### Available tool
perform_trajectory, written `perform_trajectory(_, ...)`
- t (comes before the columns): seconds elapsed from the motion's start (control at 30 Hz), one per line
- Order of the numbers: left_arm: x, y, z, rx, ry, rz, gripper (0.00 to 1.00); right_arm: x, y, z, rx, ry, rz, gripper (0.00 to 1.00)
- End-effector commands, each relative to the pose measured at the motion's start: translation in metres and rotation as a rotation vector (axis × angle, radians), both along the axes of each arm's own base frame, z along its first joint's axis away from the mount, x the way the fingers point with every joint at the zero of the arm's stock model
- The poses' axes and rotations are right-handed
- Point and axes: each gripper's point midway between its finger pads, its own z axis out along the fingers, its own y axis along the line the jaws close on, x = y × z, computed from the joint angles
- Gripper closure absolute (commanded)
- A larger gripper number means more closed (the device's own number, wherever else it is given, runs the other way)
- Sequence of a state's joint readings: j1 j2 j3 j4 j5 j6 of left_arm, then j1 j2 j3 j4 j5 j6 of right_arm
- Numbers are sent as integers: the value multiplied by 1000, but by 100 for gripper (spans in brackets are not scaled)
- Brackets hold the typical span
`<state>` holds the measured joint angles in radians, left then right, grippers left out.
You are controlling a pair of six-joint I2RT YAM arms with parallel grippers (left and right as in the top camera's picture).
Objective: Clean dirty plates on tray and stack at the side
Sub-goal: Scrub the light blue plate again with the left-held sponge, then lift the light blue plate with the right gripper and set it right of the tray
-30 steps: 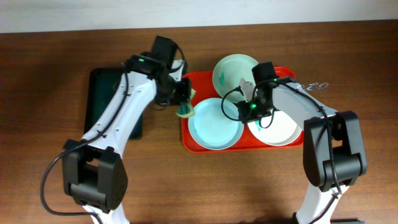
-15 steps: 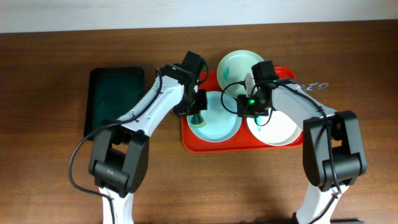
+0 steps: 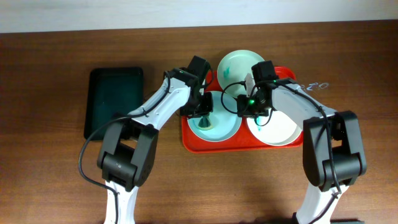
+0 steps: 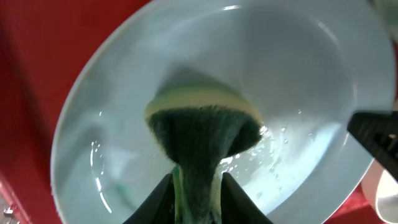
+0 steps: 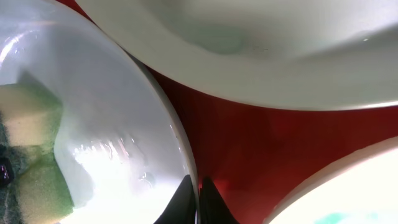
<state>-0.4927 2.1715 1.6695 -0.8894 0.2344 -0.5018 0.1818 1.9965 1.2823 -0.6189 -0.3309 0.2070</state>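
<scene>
My right gripper should put the pale blue plate, still in the red tray, down on the wooden table [image 3: 327,86] beside the red tray's back corner nearest it.
The red tray [image 3: 186,134] holds three plates: a mint green plate [image 3: 239,65] at the back, a pale blue plate [image 3: 225,127] at the front left and a white plate [image 3: 278,127] at the front right. My left gripper [image 3: 202,115] is shut on a green sponge [image 4: 199,130] and presses it into the wet pale blue plate [image 4: 298,93]. My right gripper [image 3: 241,107] is shut on that plate's right rim [image 5: 180,149], jaws [image 5: 198,196] pinching it. The mint green plate [image 5: 249,43] and the white plate [image 5: 354,186] flank it over the red tray floor [image 5: 249,143].
A smaller black tray [image 3: 112,99] lies on the wooden table left of the red tray. Both arms crowd over the red tray's middle. The table's far edge meets a white wall at the top.
My left arm has swung right with the sponge, from the red tray's left edge onto the pale blue plate. My right gripper has stayed at the plate's rim.
</scene>
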Motion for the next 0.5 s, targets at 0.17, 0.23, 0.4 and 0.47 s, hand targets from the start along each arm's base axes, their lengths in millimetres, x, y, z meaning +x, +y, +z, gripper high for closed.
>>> perform_trajectory(0.17,-9,-9,-9,21,15,-31,83,-3,-7,-9,-30,23,-19,95)
perform_trajectory(0.23,-10,-9,-12,34,17,-33,100,-4,-8,-9,-31,27,-19,95)
perform_trajectory(0.4,3,39,-17,281,-56,10,100,-6,-8,-9,-32,33,-19,95)
perform_trajectory(0.47,13,71,-13,459,-123,31,100,-6,-8,-9,-32,33,-19,95)
